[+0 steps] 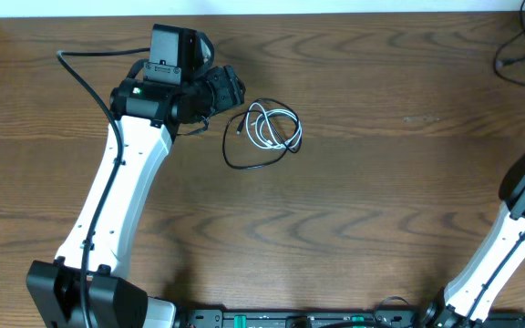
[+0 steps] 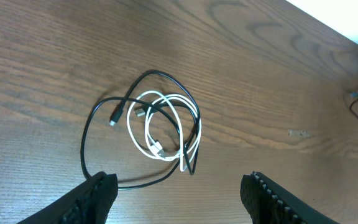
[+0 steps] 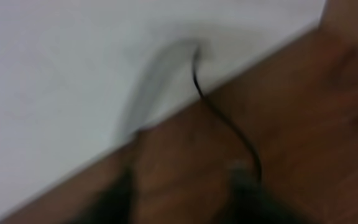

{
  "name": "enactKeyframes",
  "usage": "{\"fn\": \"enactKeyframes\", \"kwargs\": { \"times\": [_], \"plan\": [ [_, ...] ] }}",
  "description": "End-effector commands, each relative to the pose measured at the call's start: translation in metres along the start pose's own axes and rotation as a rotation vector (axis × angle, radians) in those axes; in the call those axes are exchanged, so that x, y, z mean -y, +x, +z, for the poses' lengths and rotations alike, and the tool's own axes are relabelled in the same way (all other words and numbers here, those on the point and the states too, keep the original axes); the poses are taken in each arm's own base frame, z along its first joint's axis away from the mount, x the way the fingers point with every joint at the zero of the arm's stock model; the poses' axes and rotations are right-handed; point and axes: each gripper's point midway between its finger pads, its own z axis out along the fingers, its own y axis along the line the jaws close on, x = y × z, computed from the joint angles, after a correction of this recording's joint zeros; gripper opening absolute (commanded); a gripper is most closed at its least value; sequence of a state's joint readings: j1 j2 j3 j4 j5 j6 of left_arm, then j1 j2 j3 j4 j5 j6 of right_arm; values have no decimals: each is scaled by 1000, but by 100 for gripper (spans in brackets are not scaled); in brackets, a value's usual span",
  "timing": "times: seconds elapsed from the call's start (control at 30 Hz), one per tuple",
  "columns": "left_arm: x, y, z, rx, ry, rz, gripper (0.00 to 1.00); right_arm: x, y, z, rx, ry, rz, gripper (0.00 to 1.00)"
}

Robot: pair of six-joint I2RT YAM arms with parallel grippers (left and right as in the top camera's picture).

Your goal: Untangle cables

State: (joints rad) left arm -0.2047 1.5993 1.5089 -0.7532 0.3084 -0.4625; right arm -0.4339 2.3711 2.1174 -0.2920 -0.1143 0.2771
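The black and white cables cross on the near side (image 1: 288, 144) (image 2: 183, 151) of the white coil. My left gripper grabs both together at that crossing next.
A thin black cable (image 1: 237, 160) and a thin white cable (image 1: 264, 128) lie looped through each other on the wooden table, left of centre. In the left wrist view the white cable (image 2: 143, 134) coils inside the black cable's (image 2: 87, 140) wider loop. My left gripper (image 1: 229, 88) hovers just left of the tangle; in its wrist view it (image 2: 178, 190) is open and empty, with the black loop passing by the left finger. My right gripper is out of the overhead view at the right edge; its wrist view is blurred, and the two dark fingers (image 3: 182, 193) look apart.
Another thin black cable with a plug (image 1: 510, 55) lies at the far right corner, also in the right wrist view (image 3: 229, 127). The table's far edge meets a white wall (image 3: 73, 74). The left arm (image 1: 121, 191) crosses the table's left side.
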Motion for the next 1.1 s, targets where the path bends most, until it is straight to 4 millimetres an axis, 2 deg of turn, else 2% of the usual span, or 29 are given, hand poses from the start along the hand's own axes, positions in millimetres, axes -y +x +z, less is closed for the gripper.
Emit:
{"fn": "enactKeyframes", "kwargs": {
  "times": [0.0, 0.07, 0.13, 0.2, 0.27, 0.3, 0.33, 0.37, 0.4, 0.43, 0.5, 0.6, 0.63, 0.67, 0.7, 0.8, 0.9, 1.0, 1.07],
  "plan": [
    [-7, 4, 6, -16, -19, 6, 69, 14, 16, 3, -58, 42, -1, 99],
    [-7, 4, 6, -16, -19, 6, 69, 19, 25, 0, -103, 58, 8, 99],
    [-7, 4, 6, -16, -19, 6, 69, 28, 25, -14, -134, 104, 78, 99],
    [-7, 4, 6, -16, -19, 6, 69, 28, 13, -30, -124, 109, 111, 99],
    [-7, 4, 6, -16, -19, 6, 69, 18, -15, -59, -81, 98, 110, 99],
    [-7, 4, 6, -16, -19, 6, 69, 5, -36, -83, -45, 67, 98, 99],
    [-7, 4, 6, -16, -19, 6, 69, -7, -45, -96, -32, 27, 76, 99],
    [-7, 4, 6, -16, -19, 6, 69, -29, -57, -115, -20, -65, 28, 99],
    [-7, 4, 6, -16, -19, 6, 69, -40, -61, -123, -17, -114, 0, 99],
    [-7, 4, 6, -16, -19, 6, 69, -81, -69, -154, -5, -299, -117, 99],
    [-7, 4, 6, -16, -19, 10, 69, -109, -70, -180, -3, -424, -191, 99],
    [-7, 4, 6, -17, -19, 10, 69, -128, -58, -197, -48, -464, -212, 99],
    [-7, 4, 6, -17, -19, 11, 69, -133, -48, -197, -85, -472, -207, 99],
    [-7, 5, 6, -19, -20, 13, 69, -142, -30, -196, -152, -480, -200, 99],
    [-7, 5, 6, -22, -21, 12, 69, -143, -25, -196, -167, -482, -198, 99],
    [-4, 14, 12, -53, -23, 24, 69, -163, 11, -195, -281, -508, -229, 99],
    [1, 30, 31, -115, -32, 44, 69, -186, 40, -198, -350, -547, -289, 99],
    [8, 47, 59, -174, -41, 35, 68, -203, 57, -203, -388, -570, -314, 98],
    [10, 53, 74, -195, -50, -14, 64, -212, 63, -205, -399, -584, -324, 97]
  ]
}}
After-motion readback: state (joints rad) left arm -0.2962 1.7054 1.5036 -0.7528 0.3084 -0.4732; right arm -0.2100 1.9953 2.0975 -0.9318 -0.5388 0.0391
